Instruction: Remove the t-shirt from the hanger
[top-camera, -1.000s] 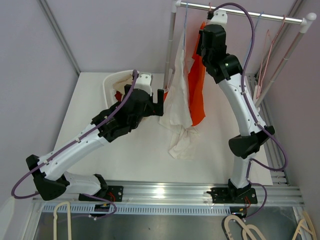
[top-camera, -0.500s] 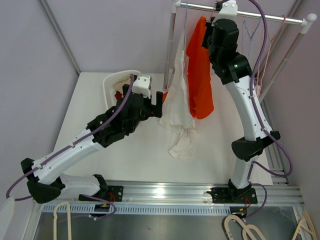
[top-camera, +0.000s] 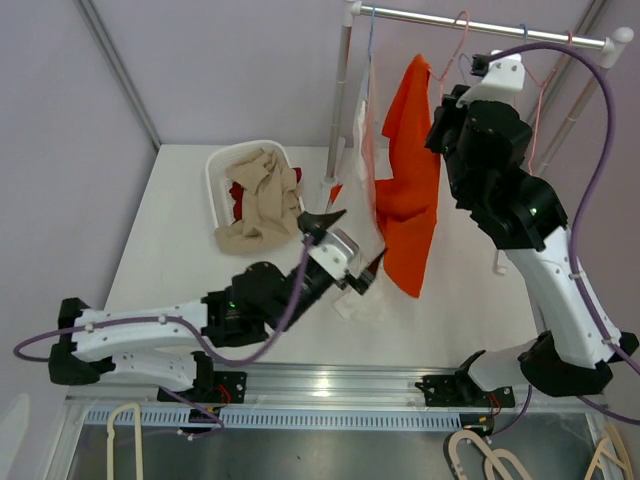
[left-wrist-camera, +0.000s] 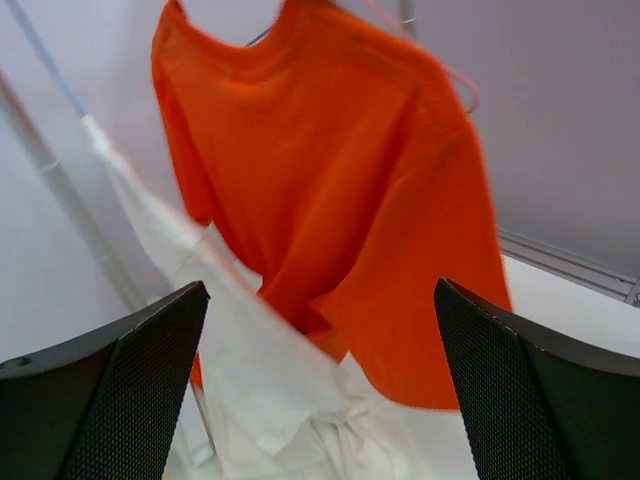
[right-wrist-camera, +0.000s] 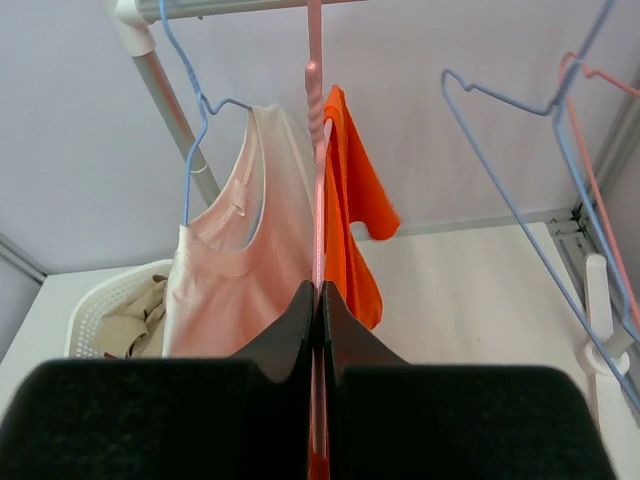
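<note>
My left gripper goes to the orange t-shirt next and closes on its lower part (top-camera: 410, 272) (left-wrist-camera: 415, 355) near the hem, so the shirt can be pulled off.
An orange t-shirt (top-camera: 405, 185) hangs on a pink hanger (top-camera: 457, 48) below the rail (top-camera: 480, 25). My right gripper (top-camera: 461, 84) is shut on the hanger's near arm, below the neck; in the right wrist view its fingers (right-wrist-camera: 300, 320) pinch the pink wire (right-wrist-camera: 316, 150), with the orange shirt (right-wrist-camera: 350, 210) hanging behind. My left gripper (top-camera: 352, 242) is open and empty, low in front of the shirt's hem. In the left wrist view the orange shirt (left-wrist-camera: 330, 170) fills the space above the open left gripper (left-wrist-camera: 320, 290), apart from both fingers.
A pale shirt (top-camera: 358, 165) hangs on a blue hanger (right-wrist-camera: 195, 110) left of the orange shirt, its hem bunched on the table (left-wrist-camera: 290, 410). A white basket (top-camera: 215, 170) of beige clothes stands at the back left. Empty blue and pink hangers (right-wrist-camera: 530, 160) hang at the right.
My right arm has swung right and nearer, carrying the hanger and orange shirt along. My left arm has left the basket, dropped low and now points up at the shirt.
</note>
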